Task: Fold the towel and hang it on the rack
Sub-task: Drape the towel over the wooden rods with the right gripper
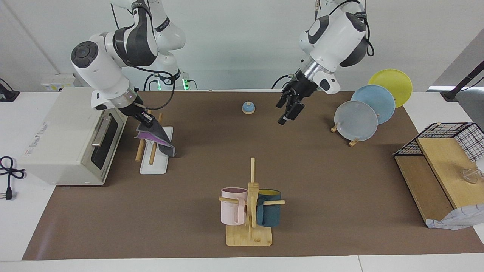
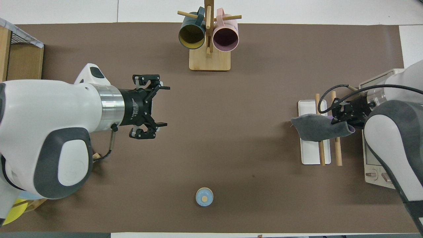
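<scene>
Next, my right gripper lets go of the towel across the two wooden dowels [image 2: 322,123], over the upper half of the white base.
The towel [image 1: 157,136] is folded, dark grey outside with a purple edge showing. My right gripper [image 1: 145,120] is shut on its corner and holds it across the two wooden dowels of the rack [image 1: 155,163], which stands beside the oven. The towel's free end hangs over the rack's white base. I cannot tell whether the towel rests on the dowels. In the overhead view the towel [image 2: 314,127] covers the middle of the rack [image 2: 310,155], with the right gripper [image 2: 340,114] over the dowels. My left gripper [image 1: 286,112] is open and empty, raised over the mat [image 2: 164,106].
A toaster oven [image 1: 72,136] stands at the right arm's end. A bamboo mug stand [image 1: 249,211] with two mugs is farther out at mid-table. A small blue bell [image 1: 248,108] sits near the robots. Plates on a stand [image 1: 355,120] and a wire basket on wooden boards [image 1: 438,151] are at the left arm's end.
</scene>
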Robot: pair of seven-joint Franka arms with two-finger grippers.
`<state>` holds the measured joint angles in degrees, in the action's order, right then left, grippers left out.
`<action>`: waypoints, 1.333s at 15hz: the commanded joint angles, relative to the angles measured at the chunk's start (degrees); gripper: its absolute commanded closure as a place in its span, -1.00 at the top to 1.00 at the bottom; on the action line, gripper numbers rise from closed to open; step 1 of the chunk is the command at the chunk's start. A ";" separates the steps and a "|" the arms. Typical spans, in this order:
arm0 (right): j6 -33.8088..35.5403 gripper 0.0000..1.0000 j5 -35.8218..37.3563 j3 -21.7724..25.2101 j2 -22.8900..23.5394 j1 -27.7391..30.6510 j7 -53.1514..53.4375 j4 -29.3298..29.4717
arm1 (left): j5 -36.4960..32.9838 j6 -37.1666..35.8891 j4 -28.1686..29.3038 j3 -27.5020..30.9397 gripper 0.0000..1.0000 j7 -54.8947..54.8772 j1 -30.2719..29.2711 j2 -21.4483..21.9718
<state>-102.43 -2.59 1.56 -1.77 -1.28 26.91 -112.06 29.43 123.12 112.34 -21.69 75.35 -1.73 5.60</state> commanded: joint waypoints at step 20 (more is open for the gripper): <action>-4.88 1.00 8.39 -0.77 -2.63 6.90 -15.39 -4.65 | -32.25 -31.97 -20.93 13.96 1.00 -70.33 2.17 -4.90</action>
<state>-106.54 4.69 1.48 -3.21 4.26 13.83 -115.76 -1.55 94.52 92.61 -9.03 8.29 -1.22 0.89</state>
